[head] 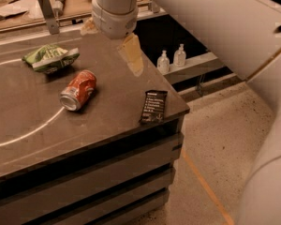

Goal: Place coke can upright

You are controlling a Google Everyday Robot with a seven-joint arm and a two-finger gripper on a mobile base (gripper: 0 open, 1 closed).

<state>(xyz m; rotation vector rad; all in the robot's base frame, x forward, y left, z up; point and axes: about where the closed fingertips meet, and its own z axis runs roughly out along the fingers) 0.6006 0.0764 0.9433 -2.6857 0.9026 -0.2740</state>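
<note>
The coke can's back half (83,81) lies behind the silver end. My gripper moves there next and then closes across the can's red sides.
The coke can (78,90), red-orange with a silver end, lies on its side on the grey counter (28,139), silver end toward the front left. My gripper (111,48) hangs above the counter's back right part, up and to the right of the can and apart from it. One tan finger (131,54) points down toward the counter, and the tip of the other shows at the left of the wrist. The gripper is open and holds nothing.
A green-and-white snack bag (50,57) lies behind the can. A flat black wrapper (153,106) lies near the counter's right front corner. Two small clear bottles (171,60) stand on a lower shelf to the right. A cluttered bench runs along the back.
</note>
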